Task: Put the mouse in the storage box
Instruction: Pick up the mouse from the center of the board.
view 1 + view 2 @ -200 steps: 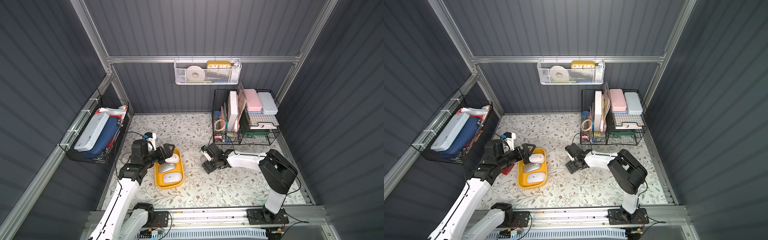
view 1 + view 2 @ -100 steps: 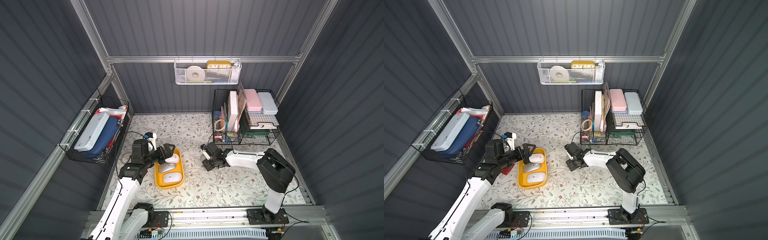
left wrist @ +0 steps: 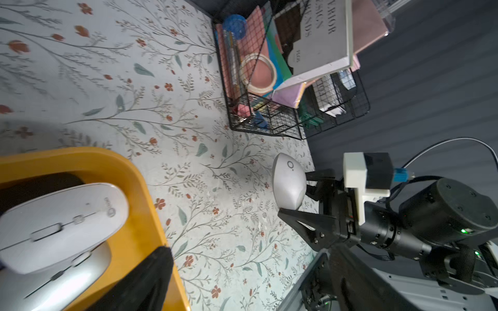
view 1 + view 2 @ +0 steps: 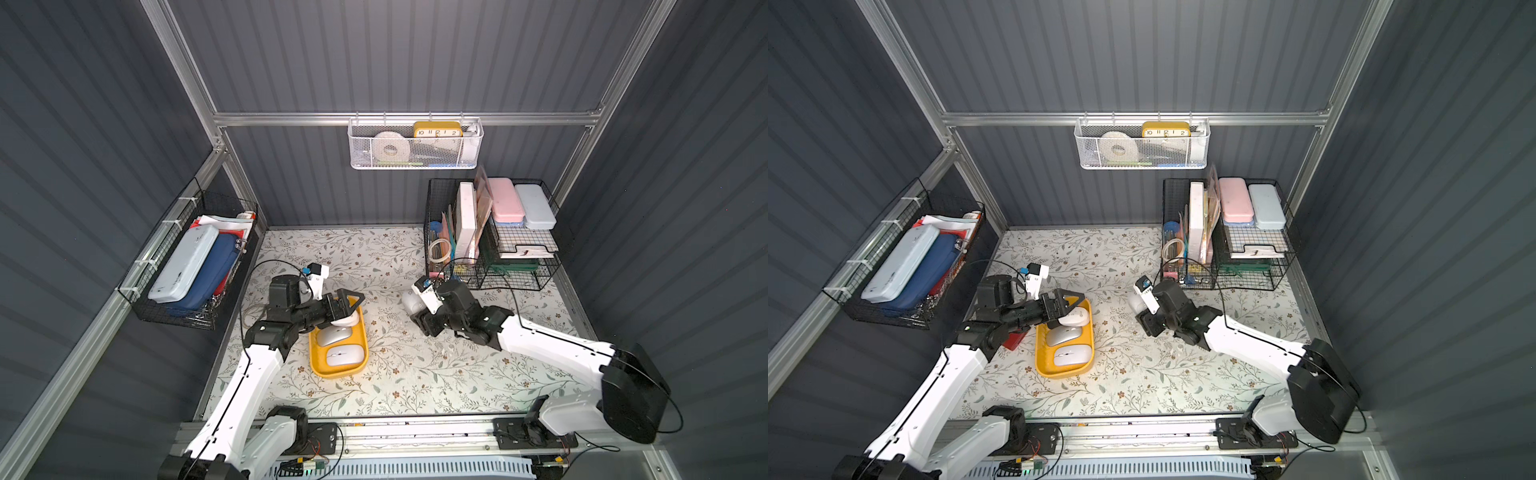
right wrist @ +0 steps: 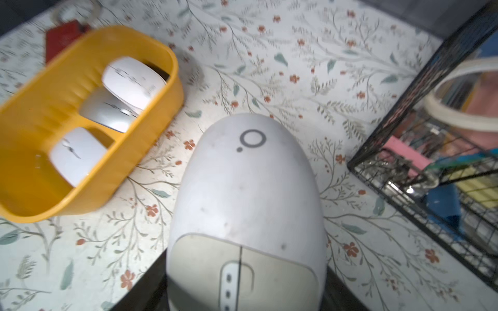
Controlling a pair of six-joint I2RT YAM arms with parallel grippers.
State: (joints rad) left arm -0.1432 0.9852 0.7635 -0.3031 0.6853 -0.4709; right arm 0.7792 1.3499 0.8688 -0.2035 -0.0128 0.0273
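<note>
My left gripper needs to next take hold of the ring-logo end (image 4: 409, 296) (image 3: 289, 166) of the white mouse, which my right gripper is holding up.
A white mouse (image 4: 409, 301) with a ring logo (image 5: 248, 188) is tilted up off the floral table, and my right gripper (image 4: 415, 311) is shut on its button end, right of centre. It shows the same way in the left wrist view: the mouse (image 3: 288, 183) sits between the right gripper's black fingers (image 3: 299, 219). The yellow storage box (image 4: 316, 365) lies to the left and holds four mice (image 4: 343, 355), one of them black. My left gripper (image 4: 353, 309) is open over the box's far end, with its fingers empty and pointing right, past the top mouse (image 4: 1073, 319).
A black wire rack (image 4: 490, 232) with books and cases stands at the back right, close behind the right gripper. A wire basket (image 4: 187, 266) hangs on the left wall. A white mesh basket (image 4: 415, 145) hangs on the back wall. A red object (image 4: 1013, 340) lies left of the box.
My right gripper has shut on the mouse and lifted well up. My left gripper has stayed over the box's far end, still wide.
</note>
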